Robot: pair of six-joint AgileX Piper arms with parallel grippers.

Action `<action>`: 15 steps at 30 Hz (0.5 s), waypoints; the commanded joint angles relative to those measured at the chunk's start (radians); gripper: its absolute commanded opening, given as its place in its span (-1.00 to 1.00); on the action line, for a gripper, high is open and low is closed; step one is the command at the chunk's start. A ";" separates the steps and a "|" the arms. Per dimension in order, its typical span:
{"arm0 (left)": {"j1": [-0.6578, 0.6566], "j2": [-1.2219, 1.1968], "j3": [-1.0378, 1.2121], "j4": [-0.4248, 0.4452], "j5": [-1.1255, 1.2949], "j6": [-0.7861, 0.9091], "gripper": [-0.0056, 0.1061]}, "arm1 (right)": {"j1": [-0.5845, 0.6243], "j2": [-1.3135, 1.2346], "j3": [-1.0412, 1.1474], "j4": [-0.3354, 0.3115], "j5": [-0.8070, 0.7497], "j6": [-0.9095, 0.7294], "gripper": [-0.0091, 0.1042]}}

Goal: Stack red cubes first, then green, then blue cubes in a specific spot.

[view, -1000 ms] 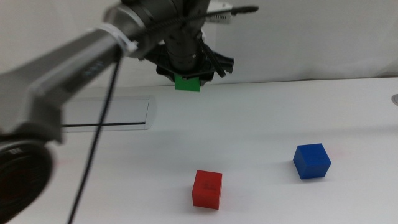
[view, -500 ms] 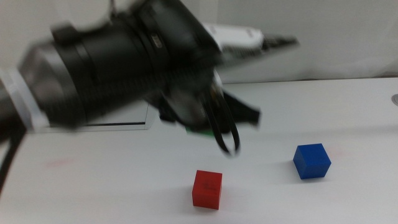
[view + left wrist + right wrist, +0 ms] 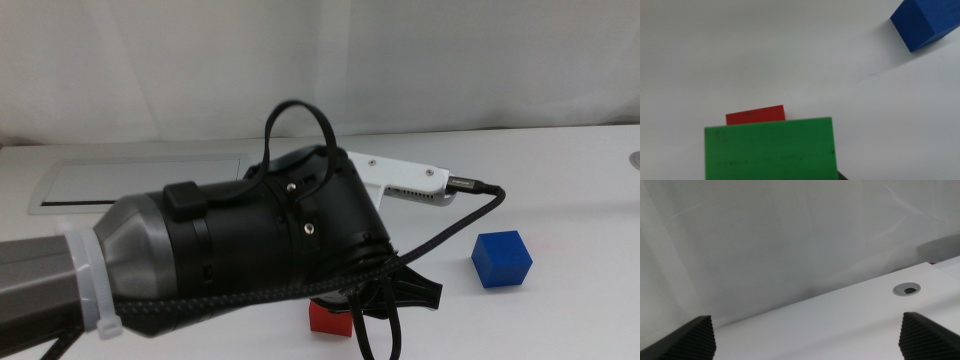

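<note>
My left gripper will put the green cube down on top of the red cube (image 3: 335,295) (image 3: 758,135).
My left gripper (image 3: 350,300) is shut on the green cube (image 3: 770,149) and holds it right over the red cube (image 3: 328,319). In the middle view the arm's wrist hides the green cube and most of the red one. In the left wrist view a strip of the red cube (image 3: 756,115) shows just past the green cube's edge. The blue cube (image 3: 501,258) stands alone on the white table to the right, and it also shows in the left wrist view (image 3: 932,22). My right gripper (image 3: 807,335) is open and empty, out of the middle view.
The long grey-rimmed panel (image 3: 140,180) lies at the back left. A round grommet hole (image 3: 635,158) sits at the table's far right edge and also shows in the right wrist view (image 3: 906,288). A pale wall rises behind the table.
My left arm has carried the green cube from high at the back, forward and down, to just over the red cube. The red and blue cubes have not moved.
</note>
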 commanded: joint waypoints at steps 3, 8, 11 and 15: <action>0.006 -0.007 0.033 0.033 -0.049 -0.059 -0.95 | -0.003 -0.033 0.017 0.001 -0.014 -0.002 0.98; 0.049 -0.007 0.032 0.013 -0.047 -0.059 -0.95 | -0.003 -0.033 0.017 0.001 -0.014 -0.002 0.98; 0.056 0.002 0.032 0.007 -0.051 -0.059 -0.95 | -0.003 -0.033 0.017 0.001 -0.014 -0.002 0.98; 0.056 0.037 0.032 -0.017 -0.059 -0.059 -0.95 | -0.003 -0.033 0.017 0.001 -0.014 -0.002 0.98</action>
